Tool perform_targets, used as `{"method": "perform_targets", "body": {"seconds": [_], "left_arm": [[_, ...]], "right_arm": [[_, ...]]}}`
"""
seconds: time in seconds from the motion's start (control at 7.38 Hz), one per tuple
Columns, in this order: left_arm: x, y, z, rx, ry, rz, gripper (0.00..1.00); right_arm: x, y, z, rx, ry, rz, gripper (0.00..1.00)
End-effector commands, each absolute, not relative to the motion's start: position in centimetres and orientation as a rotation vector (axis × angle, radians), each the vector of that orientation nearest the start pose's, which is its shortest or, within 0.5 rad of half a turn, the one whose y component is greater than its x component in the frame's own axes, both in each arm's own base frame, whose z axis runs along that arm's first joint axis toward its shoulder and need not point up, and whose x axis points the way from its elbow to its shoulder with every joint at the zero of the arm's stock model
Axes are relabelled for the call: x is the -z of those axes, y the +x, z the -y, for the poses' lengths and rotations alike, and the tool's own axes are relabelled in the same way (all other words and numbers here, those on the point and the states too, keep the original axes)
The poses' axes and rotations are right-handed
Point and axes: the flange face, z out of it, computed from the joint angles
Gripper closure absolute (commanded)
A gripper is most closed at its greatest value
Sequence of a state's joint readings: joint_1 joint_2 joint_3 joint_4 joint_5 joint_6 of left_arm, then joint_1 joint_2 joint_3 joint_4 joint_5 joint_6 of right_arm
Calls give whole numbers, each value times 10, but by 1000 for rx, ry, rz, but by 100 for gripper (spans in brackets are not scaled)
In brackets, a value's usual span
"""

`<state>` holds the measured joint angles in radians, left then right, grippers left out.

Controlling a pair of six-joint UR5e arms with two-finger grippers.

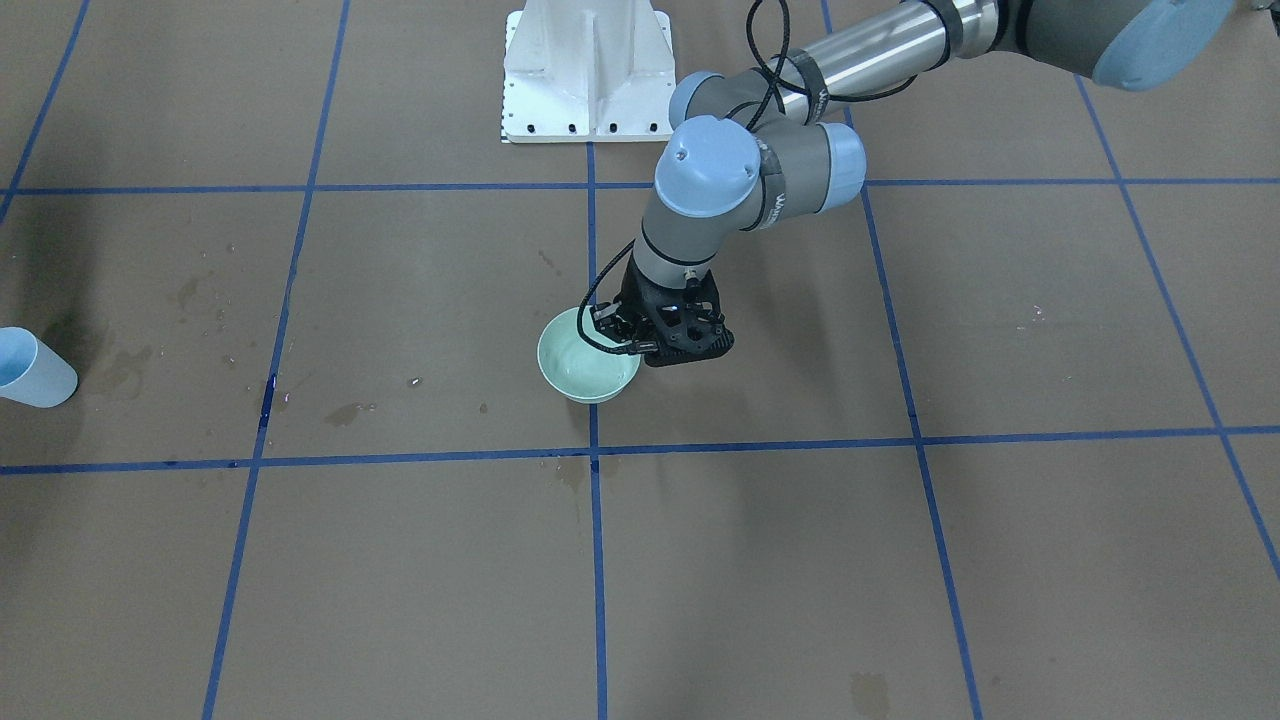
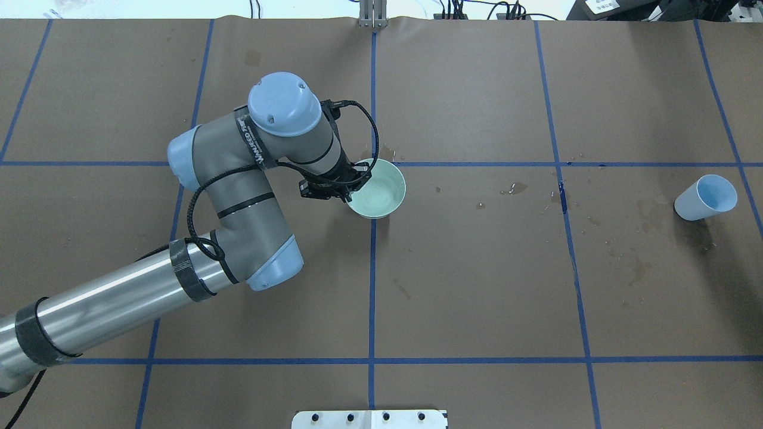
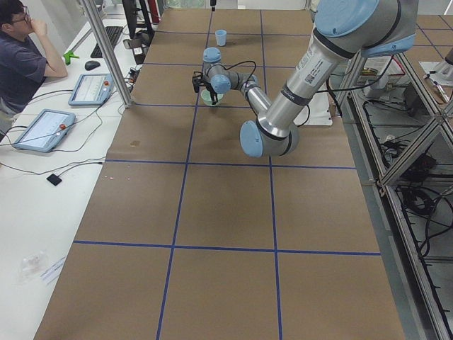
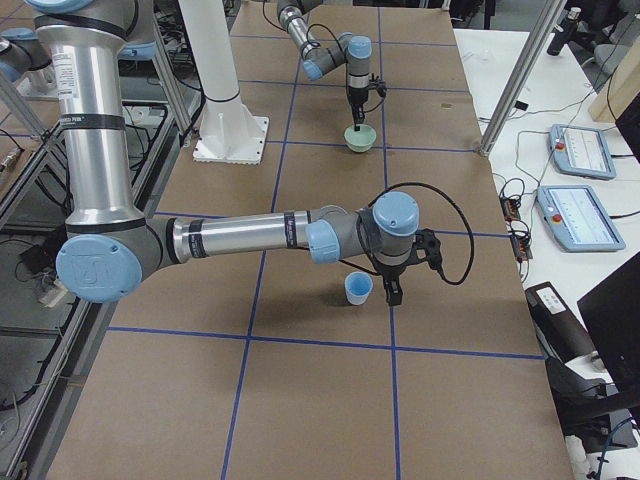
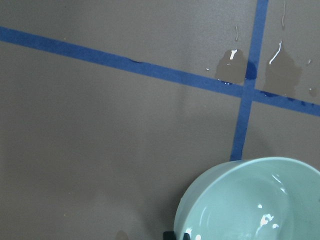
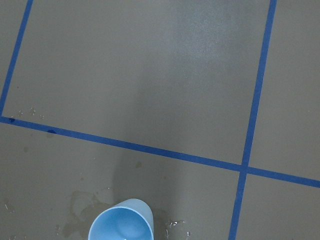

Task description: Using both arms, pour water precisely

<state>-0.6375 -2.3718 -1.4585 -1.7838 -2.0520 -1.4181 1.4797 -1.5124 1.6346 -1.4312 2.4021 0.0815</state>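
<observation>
The robot's left gripper needs to set the pale green bowl down between the small wet spot and the outer blue line crossing (image 1: 1066, 247). The bowl is now near the table's middle, held just above the tabletop.
A pale green bowl (image 1: 588, 358) (image 2: 377, 189) is held near the table's middle just above the brown paper. My left gripper (image 1: 645, 335) (image 2: 350, 189) holds the bowl's rim on the robot's left side, its fingers closed over the rim. The left wrist view shows the bowl (image 5: 250, 200) with glints inside; I cannot tell whether water is in it. A light blue cup (image 2: 706, 198) (image 1: 30, 368) (image 4: 357, 288) stands far to my right. My right gripper (image 4: 392, 290) shows only in the exterior right view, just beside the cup; I cannot tell if it is open. The cup (image 6: 121, 222) looks empty.
The white pedestal (image 1: 588, 70) (image 2: 369, 419) stands at the robot's side of the table. Wet spots (image 5: 232, 65) (image 2: 515, 189) mark the paper near the bowl and the cup. An operator (image 3: 21, 57) sits beside the table with tablets (image 3: 44, 129).
</observation>
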Motion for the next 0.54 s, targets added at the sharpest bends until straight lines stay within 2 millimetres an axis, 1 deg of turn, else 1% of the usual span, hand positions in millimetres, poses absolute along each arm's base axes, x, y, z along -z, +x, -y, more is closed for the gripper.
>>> {"method": "perform_targets", "body": {"seconds": [0.0, 0.14, 0.27, 0.41], "left_arm": [[-181, 469, 532, 223, -101, -998, 100], [-205, 438, 531, 223, -86, -983, 100], [-244, 406, 529, 210, -67, -955, 100], [-290, 373, 522, 167, -41, -920, 100]], "right_arm": [[-584, 16, 525, 116, 171, 844, 1], [-589, 19, 520, 115, 168, 843, 1], [-598, 21, 513, 113, 157, 840, 1], [-608, 22, 505, 125, 148, 836, 1]]}}
